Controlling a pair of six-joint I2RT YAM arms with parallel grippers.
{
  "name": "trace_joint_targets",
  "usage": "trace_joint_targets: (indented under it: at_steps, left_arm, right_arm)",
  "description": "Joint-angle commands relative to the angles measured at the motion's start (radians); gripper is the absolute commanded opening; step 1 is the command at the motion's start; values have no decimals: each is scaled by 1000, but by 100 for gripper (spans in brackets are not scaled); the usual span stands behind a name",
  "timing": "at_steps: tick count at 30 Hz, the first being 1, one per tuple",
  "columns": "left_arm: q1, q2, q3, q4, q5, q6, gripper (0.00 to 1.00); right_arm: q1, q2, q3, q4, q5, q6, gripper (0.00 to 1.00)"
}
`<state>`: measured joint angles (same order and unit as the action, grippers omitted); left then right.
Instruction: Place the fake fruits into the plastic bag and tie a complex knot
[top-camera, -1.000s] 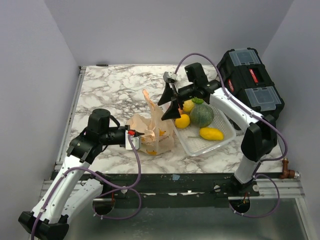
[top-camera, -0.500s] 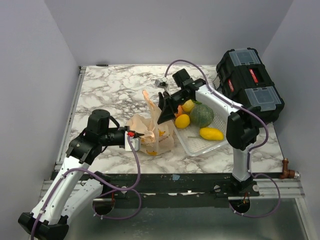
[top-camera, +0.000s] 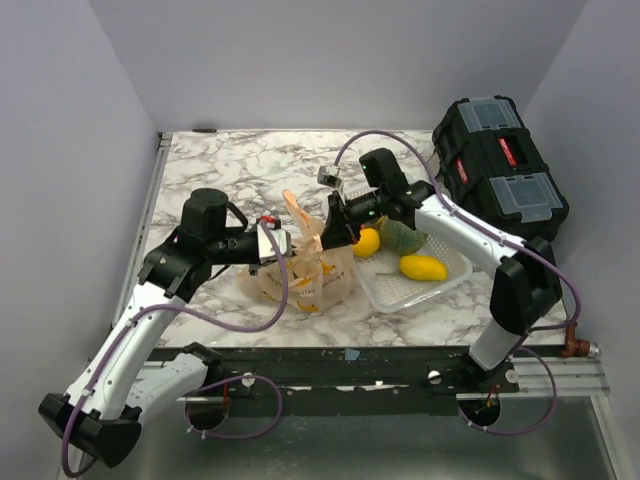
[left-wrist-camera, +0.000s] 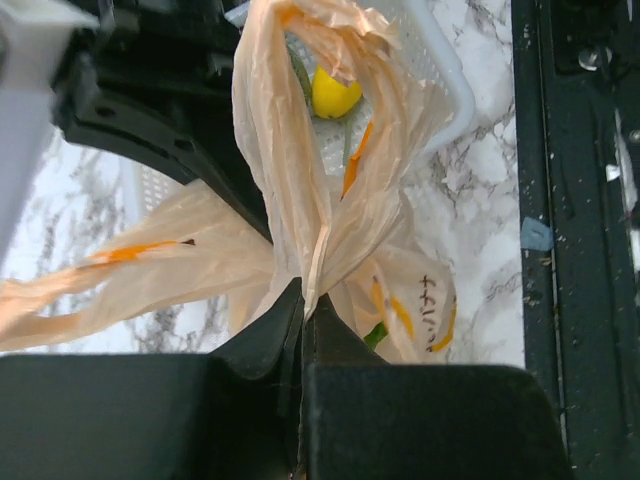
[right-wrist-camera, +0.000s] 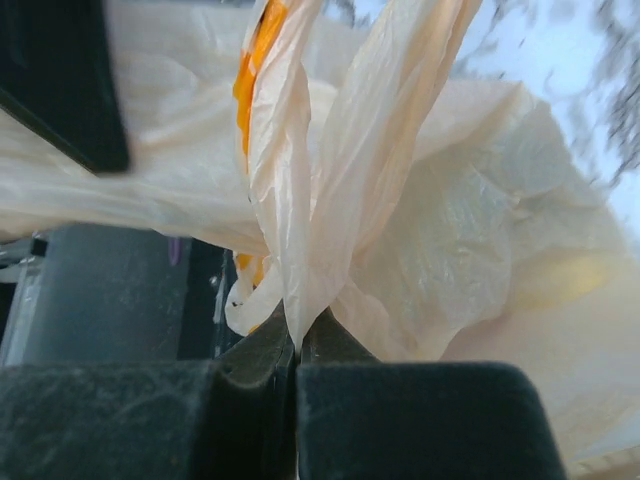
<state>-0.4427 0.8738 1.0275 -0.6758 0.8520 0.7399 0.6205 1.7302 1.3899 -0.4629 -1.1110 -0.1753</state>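
The loose strip stands behind while my left gripper holds film, so I need to take that film (top-camera: 307, 251) with my right gripper and free my left gripper for the strip.
The pale-orange plastic bag (top-camera: 300, 280) sits on the marble table, left of the basket. My left gripper (top-camera: 292, 250) is shut on a bag handle strip (left-wrist-camera: 290, 190); in the left wrist view the gripper (left-wrist-camera: 303, 297) pinches the film at its tips. My right gripper (top-camera: 325, 237) comes in from the right, shut on another handle strip (right-wrist-camera: 345, 150), with the gripper (right-wrist-camera: 298, 338) clamped on its gathered end. One loose strip (top-camera: 293, 203) sticks up behind them. Fake fruits remain in the basket: a yellow lemon (top-camera: 367, 242), a green squash (top-camera: 402, 236) and a mango (top-camera: 422, 267). No knot is in view.
The white lattice basket (top-camera: 452, 272) stands just right of the bag, under the right arm. A black toolbox (top-camera: 500, 165) fills the back right corner. Grey walls close the table on three sides. The table's front edge (top-camera: 350, 345) lies just in front of the bag.
My right gripper swung left from over the basket to the bag and shut on a handle strip. The left arm rose and shifted back, still gripping its strip.
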Motion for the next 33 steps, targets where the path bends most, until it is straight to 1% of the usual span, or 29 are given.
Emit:
trace_joint_targets:
  at_steps: [1,4,5,6,7,10,11,15,17,22,24,27,29,31,32,33]
  left_arm:
    - [-4,83,39,78,22,-269,0]
    - [-5,119,40,95,20,-290,0]
    - [-5,125,38,106,12,-301,0]
    - [-5,135,38,108,3,-309,0]
    - [-5,147,45,104,-5,-318,0]
    - [-5,170,63,81,-14,-319,0]
    - [-5,171,62,82,-18,-321,0]
    - [-5,172,54,88,-27,-323,0]
    - [-5,181,61,88,-24,-333,0]
    - [-19,214,81,84,-35,-357,0]
    - [-37,221,85,77,-58,-352,0]
    - [-46,226,90,78,-68,-360,0]
    - [-45,228,95,68,-73,-358,0]
    - [-47,225,102,42,-73,-336,0]
    - [-45,223,107,22,-76,-321,0]
    - [-42,219,111,4,-79,-308,2]
  right_arm:
    - [35,-70,-3,135,158,47,1]
    - [43,-89,-8,107,140,-14,1]
    - [45,-94,-7,94,117,-38,2]
    - [50,-99,-3,78,110,-67,5]
    - [55,-104,0,53,103,-99,10]
    - [61,-118,4,-13,52,-193,37]
    - [60,-126,-1,-26,41,-220,44]
    - [61,-154,-26,-37,8,-253,65]
    - [62,-161,-25,-34,-5,-252,71]
    - [78,-162,-8,17,0,-198,80]
    - [89,-160,-3,28,7,-178,99]
    - [97,-159,-10,51,24,-154,99]
    - [98,-162,-17,61,41,-148,87]
    - [97,-168,-29,75,64,-138,72]
    - [96,-173,-36,80,73,-136,60]
    - [96,-179,-42,86,84,-134,51]
